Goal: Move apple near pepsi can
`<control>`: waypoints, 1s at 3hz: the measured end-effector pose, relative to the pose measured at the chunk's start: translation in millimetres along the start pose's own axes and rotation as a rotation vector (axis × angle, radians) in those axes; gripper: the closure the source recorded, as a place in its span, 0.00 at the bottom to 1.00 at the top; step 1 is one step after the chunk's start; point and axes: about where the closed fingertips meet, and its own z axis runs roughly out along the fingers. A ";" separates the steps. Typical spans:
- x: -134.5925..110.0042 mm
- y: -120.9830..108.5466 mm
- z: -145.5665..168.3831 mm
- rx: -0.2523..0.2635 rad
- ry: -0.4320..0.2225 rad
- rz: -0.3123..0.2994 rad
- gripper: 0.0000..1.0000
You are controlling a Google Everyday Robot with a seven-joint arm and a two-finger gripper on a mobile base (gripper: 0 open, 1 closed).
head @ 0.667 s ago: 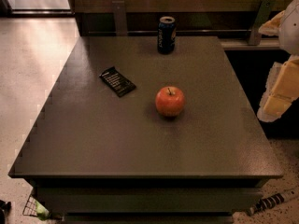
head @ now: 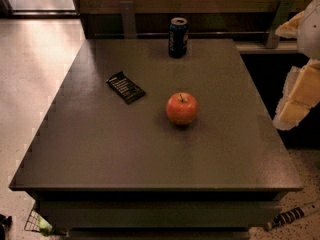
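Next, the gripper goes to the red-orange apple and closes around the apple's near-gripper side (head: 192, 109), because the apple must move to the pepsi can.
The red-orange apple (head: 181, 109) sits upright on the dark table (head: 100, 149), a little right of the middle. The dark blue pepsi can (head: 178, 37) stands upright at the table's far edge, straight behind the apple and well apart from it. My gripper (head: 296, 98) is at the right edge of the view, past the table's right side. It is level with the apple, far to its right, and holds nothing that shows.
A flat black packet (head: 126, 87) lies left of the apple. A low wall with metal posts (head: 128, 17) runs behind the table. Light floor (head: 30, 84) lies to the left. A striped rod (head: 290, 216) lies on the floor at the front right.
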 end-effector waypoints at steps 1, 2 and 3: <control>-7.5 0.7 13.3 -0.005 -0.069 0.008 0.00; -21.4 5.9 63.6 -0.036 -0.261 0.039 0.00; -44.9 5.0 109.0 -0.056 -0.462 0.092 0.00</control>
